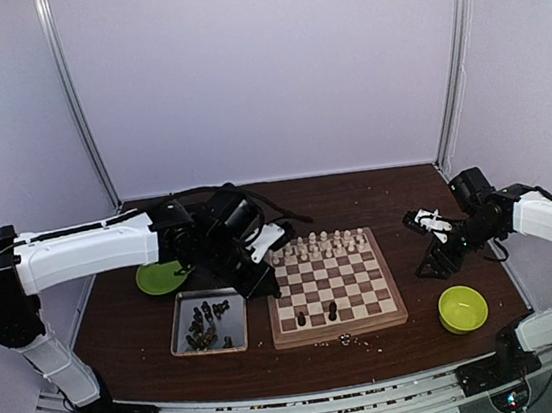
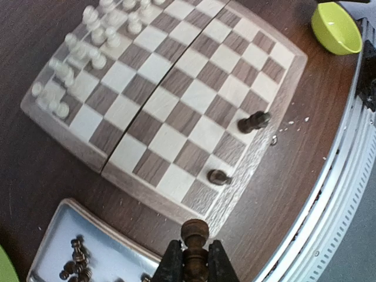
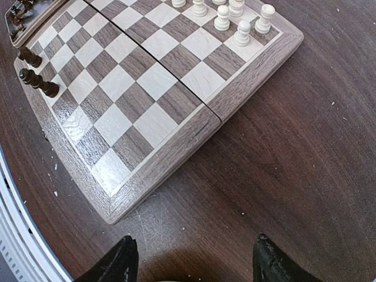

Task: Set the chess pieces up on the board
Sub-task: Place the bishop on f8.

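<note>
Next, I let go of the dark brown piece with my left gripper on the dark square [image 1: 317, 319] [image 2: 228, 149] between the two standing dark chess pieces.
The board [image 1: 350, 276] lies mid-table with pale chessmen [image 1: 319, 246] along its far rows. Two dark chess pieces [image 1: 301, 318] [image 1: 332, 310] stand near its front edge, and the left wrist view shows them as a short one [image 2: 218, 177] and a taller one [image 2: 254, 121]. My left gripper [image 2: 194, 261] is shut on a dark brown piece [image 2: 194, 234], held above the table strip between the tray and the board's near left corner. My right gripper [image 3: 191, 264] is open with nothing in it, over bare table to the right of the board [image 3: 153, 123].
A silver tray [image 1: 181, 331] left of the board holds several loose dark pieces [image 1: 205, 326]. A green plate [image 1: 161, 277] sits behind the tray. A green bowl [image 1: 463, 307] stands right of the board, by the right arm. Crumbs dot the table's front.
</note>
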You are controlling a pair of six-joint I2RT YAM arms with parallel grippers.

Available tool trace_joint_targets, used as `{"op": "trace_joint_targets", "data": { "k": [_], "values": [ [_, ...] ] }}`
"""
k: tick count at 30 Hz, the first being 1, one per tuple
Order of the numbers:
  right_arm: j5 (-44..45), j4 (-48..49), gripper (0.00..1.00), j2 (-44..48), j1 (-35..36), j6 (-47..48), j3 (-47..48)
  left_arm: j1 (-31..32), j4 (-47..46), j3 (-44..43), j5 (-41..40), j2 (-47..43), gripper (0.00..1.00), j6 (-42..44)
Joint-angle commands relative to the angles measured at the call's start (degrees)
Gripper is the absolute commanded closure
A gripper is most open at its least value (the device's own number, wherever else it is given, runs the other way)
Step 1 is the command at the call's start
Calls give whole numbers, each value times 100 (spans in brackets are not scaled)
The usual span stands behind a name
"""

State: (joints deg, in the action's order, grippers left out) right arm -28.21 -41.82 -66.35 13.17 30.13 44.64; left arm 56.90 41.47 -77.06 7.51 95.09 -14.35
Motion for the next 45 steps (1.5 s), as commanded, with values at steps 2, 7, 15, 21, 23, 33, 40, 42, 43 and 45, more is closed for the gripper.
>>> {"op": "trace_joint_targets", "data": {
  "k": [2, 7, 15, 21, 23, 33, 40, 42, 43, 45],
  "values": [
    [114, -43, 33, 14, 45, 46, 128, 343, -232, -750, -25, 524, 93, 513],
    [111, -62, 33, 23, 45, 53, 129, 497, -6, -1339, -61, 1054, 93, 701],
    [105, -69, 33, 43, 45, 54, 135, 657, 106, -1716, -105, 1600, 93, 857],
    [105, -67, 33, 36, 53, 63, 135, 783, 129, -1903, -284, 1857, 93, 885],
    [105, -65, 33, 43, 54, 63, 129, 808, 162, -1940, -303, 1948, 93, 903],
    [113, -78, 33, 25, 48, 67, 132, 857, 257, -1954, -370, 2136, 92, 956],
    [114, -80, 33, 19, 63, 70, 139, 857, 269, -1953, -326, 2205, 92, 963],
    [114, -75, 33, 8, 63, 72, 134, 857, 265, -1954, -315, 2258, 92, 967],
    [114, -75, 32, 8, 64, 68, 135, 857, 265, -1954, -313, 2284, 91, 963],
    [117, -88, 32, 8, 63, 72, 134, 865, 265, -1945, -319, 2345, 91, 974]
  ]
}}
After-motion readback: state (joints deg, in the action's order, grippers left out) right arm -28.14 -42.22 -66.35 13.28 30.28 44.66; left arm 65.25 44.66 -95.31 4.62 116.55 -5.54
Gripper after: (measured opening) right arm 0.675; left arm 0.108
